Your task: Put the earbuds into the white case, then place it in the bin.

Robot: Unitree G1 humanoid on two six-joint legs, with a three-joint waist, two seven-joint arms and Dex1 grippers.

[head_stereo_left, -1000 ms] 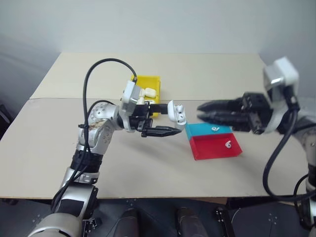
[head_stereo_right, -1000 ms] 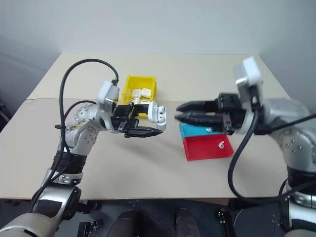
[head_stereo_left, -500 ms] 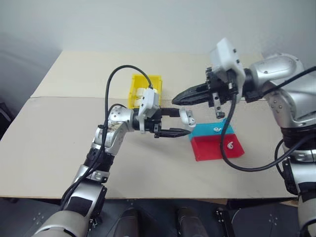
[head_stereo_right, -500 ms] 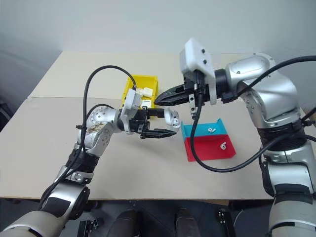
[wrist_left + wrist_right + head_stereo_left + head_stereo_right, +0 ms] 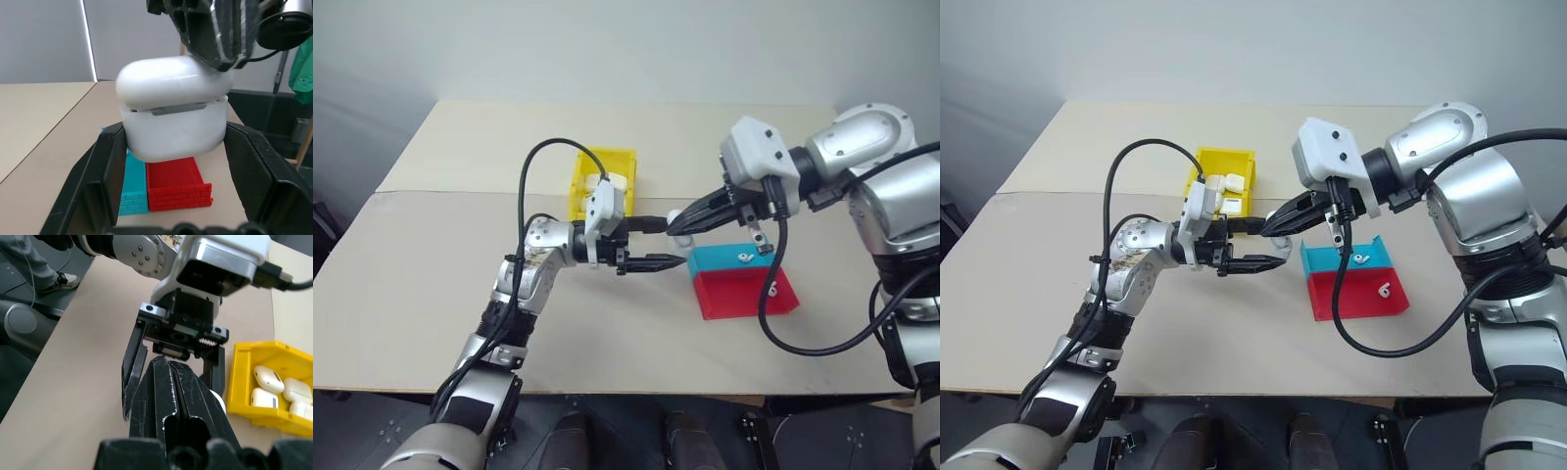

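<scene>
I need to let go of the white case with my left gripper among the other white cases in the yellow bin (image 5: 620, 183).
My left gripper (image 5: 674, 242) is shut on the white case (image 5: 173, 107), which it holds above the table with one finger on each side. The case lid is down, leaving a thin seam. My right gripper (image 5: 674, 228) is shut, and its joined tips (image 5: 164, 366) rest on top of the lid. Two earbuds (image 5: 741, 257) (image 5: 771, 288) lie in the teal-and-red tray (image 5: 729, 302) just right of the case. The yellow bin (image 5: 579, 188) stands behind my left gripper.
The bin (image 5: 244, 377) holds several white cases (image 5: 268, 378). A black cable (image 5: 530, 166) loops over my left arm, and another (image 5: 766, 294) hangs from my right wrist across the tray. Bare table lies to the left and in front.
My right arm swung in from the right and lowered, its fingers closing, until the tips met the case lid. The lid has gone from open to nearly closed. The left gripper shifted a little down and sideways.
</scene>
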